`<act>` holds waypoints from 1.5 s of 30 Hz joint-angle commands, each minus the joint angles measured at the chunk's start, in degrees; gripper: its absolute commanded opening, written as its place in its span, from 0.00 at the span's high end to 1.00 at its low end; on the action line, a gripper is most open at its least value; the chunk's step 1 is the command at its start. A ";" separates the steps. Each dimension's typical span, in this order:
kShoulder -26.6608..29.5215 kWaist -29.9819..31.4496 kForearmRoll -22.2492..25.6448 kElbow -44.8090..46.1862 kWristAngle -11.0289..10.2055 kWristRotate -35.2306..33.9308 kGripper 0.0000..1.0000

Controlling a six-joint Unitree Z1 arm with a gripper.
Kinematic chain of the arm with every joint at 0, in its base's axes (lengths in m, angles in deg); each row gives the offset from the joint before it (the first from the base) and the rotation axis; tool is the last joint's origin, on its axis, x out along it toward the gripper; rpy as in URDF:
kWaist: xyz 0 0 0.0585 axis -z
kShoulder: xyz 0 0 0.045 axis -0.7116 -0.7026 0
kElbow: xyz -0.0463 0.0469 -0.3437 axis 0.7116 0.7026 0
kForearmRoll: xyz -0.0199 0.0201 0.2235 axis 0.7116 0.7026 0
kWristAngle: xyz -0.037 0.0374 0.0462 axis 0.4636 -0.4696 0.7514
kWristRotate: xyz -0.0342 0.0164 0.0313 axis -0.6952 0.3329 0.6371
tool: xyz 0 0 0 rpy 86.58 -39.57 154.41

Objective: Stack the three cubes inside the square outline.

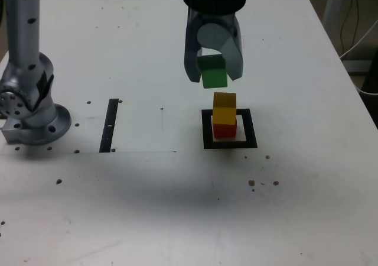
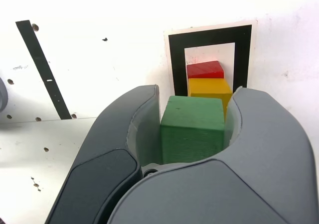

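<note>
Next, I let go of the green cube with my gripper on top of the yellow cube [image 1: 224,93] [image 2: 210,87]. The green cube now hangs just above that stack.
A yellow cube [image 1: 224,107] sits on a red cube [image 1: 223,128] inside the black square outline [image 1: 230,143], right of centre in the exterior view. My gripper [image 1: 214,77] hangs just above and slightly behind that stack, shut on the green cube [image 1: 214,72]. The wrist view shows the green cube [image 2: 192,127] clamped between both grey fingers [image 2: 134,129], with the yellow cube [image 2: 209,90] and red cube [image 2: 205,69] beyond it inside the square outline [image 2: 209,37].
A narrow black strip [image 1: 110,125] lies on the white table to the exterior view's left of the outline. The arm's grey base [image 1: 29,109] stands at the far left. Small screw holes dot the tabletop.
</note>
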 commanded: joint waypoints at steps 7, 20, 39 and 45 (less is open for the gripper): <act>-0.99 2.94 0.21 -1.33 -0.43 -2.65 0.86; -3.15 3.15 -0.01 -1.29 -1.23 -2.97 0.85; -5.97 3.15 -0.61 -2.27 -1.90 -2.93 0.84; -5.98 3.15 -0.31 -1.90 -2.02 -1.93 0.78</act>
